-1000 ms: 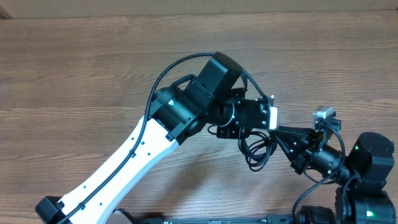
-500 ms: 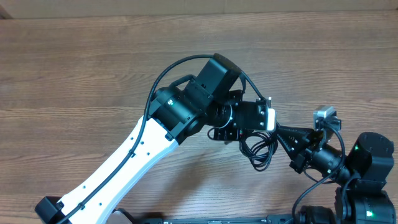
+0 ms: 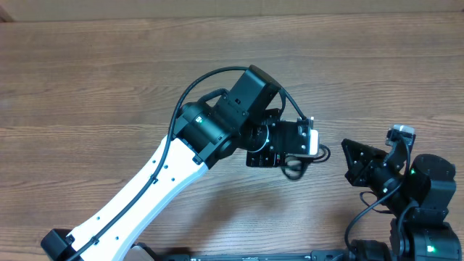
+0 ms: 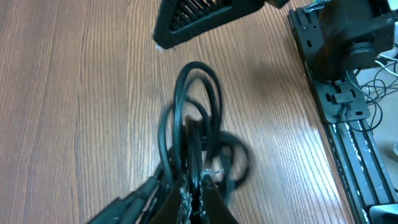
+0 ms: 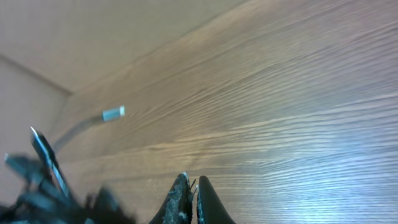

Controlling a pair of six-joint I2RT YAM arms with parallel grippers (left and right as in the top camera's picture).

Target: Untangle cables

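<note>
My empty right gripper is shut beside the bundle in my left gripper; next I open it, join both grippers and grab the cables' loops (image 4: 200, 78).
The cables (image 4: 196, 118) are a loose bundle of thin black loops, blurred in the left wrist view. My left gripper (image 4: 193, 182) is shut on the bundle and holds it well above the wooden table. From overhead only part of the cables (image 3: 296, 170) shows under the left gripper (image 3: 313, 154). My right gripper (image 3: 349, 154) stands apart to the right of the bundle. In the right wrist view its fingers (image 5: 191, 182) are shut with nothing between them. A silver plug end (image 5: 113, 112) shows at the left there. The right gripper's tip also shows in the left wrist view (image 4: 163, 41).
The left arm's white link (image 3: 138, 196) crosses the table's front left. The right arm's base (image 3: 428, 199) sits at the front right corner. A black metal rail with wires (image 4: 348, 118) runs along the table's edge.
My right gripper has drawn back to the right, away from the bundle it reached into before. My left gripper has pulled the bundle slightly left and tucked it under itself.
</note>
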